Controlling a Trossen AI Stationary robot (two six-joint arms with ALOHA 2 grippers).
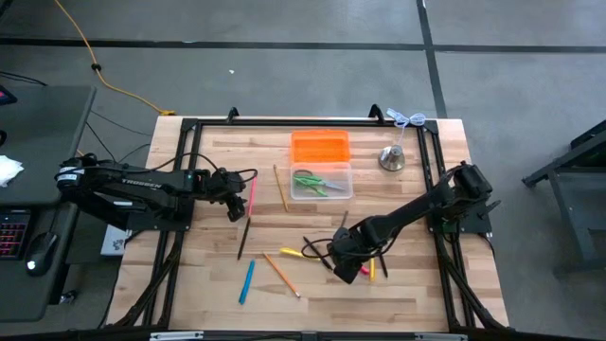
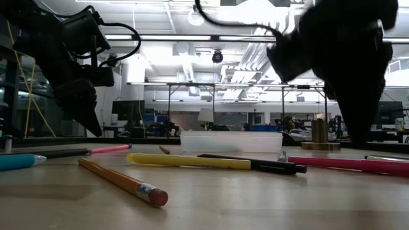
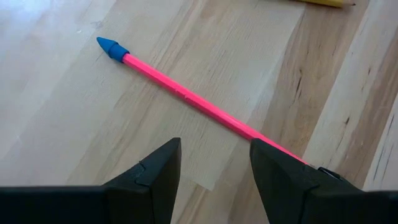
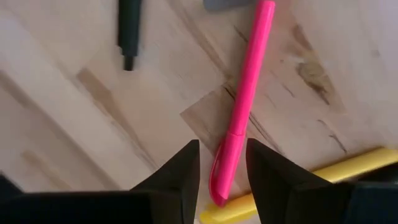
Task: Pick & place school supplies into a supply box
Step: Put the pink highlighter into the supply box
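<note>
My right fingers are closing where the pink pen's cap end lies across the yellow pen, so I need to take the pink pen nearer its middle [image 4: 239,118].
The clear supply box [image 1: 322,182] stands at the table's far middle with green-handled scissors [image 1: 312,182] lying inside. Its orange lid [image 1: 320,147] lies just behind it. Pens and pencils lie scattered on the wood. My left gripper [image 3: 214,144] hangs open just above a pink pencil [image 3: 186,93] with a blue cap, at the table's left [image 1: 235,204]. My right gripper [image 4: 222,146] is open at the near right [image 1: 346,265]. Its fingers stand on either side of one end of a pink pen [image 4: 245,106], which lies flat on the table.
Beside the pink pen lie a yellow pen [image 4: 348,165] and a black pen [image 4: 129,25]. Farther left lie an orange pencil [image 1: 281,273], a blue pen [image 1: 247,281], a black pencil [image 1: 244,237] and a wooden pencil [image 1: 280,188]. A silver bell-shaped object [image 1: 392,158] stands right of the box.
</note>
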